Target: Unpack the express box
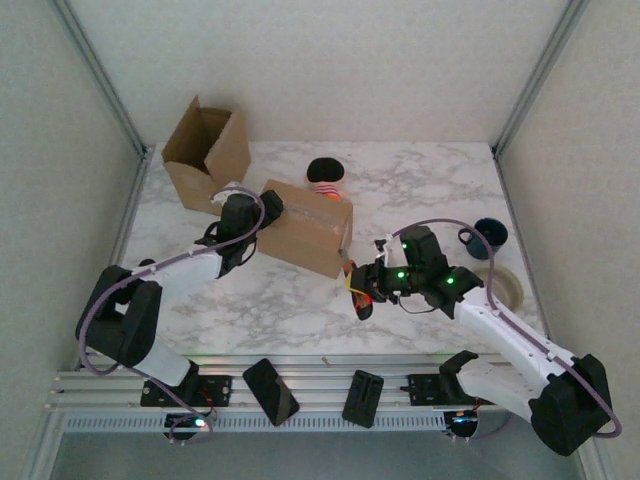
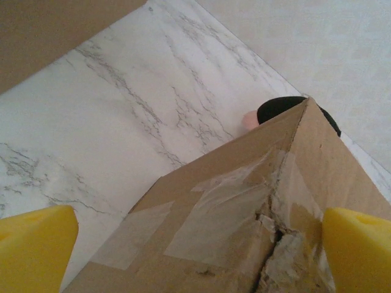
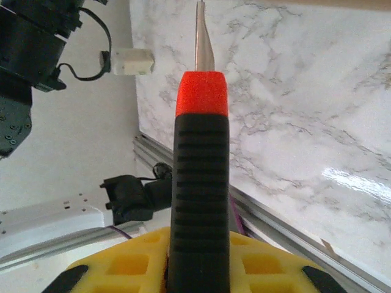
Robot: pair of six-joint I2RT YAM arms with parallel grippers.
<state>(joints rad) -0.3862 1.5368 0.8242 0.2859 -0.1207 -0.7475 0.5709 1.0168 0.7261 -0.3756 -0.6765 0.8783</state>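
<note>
I need to set the knife on the bare marble [image 1: 383, 249] between the express box and dark blue cup with my right gripper.
The express box [image 1: 308, 229], brown cardboard sealed with clear tape, lies in the middle of the marble table. My left gripper [image 1: 258, 216] is open at its left end. In the left wrist view the yellow fingertips [image 2: 33, 244] stand wide on either side of the box's taped, torn corner [image 2: 232, 213]. My right gripper [image 1: 372, 283] hovers just off the box's right front corner, shut on a knife [image 3: 200, 183]. The knife has a black ribbed handle, a red collar and a thin metal blade pointing away from the wrist; it is also seen from above [image 1: 354, 288].
An opened, empty-looking cardboard box [image 1: 205, 152] stands at the back left. A black, pink-striped object [image 1: 325, 173] sits behind the express box. A dark blue cup [image 1: 489, 234] and a pale bowl [image 1: 507, 287] lie at the right edge. Walls enclose the table.
</note>
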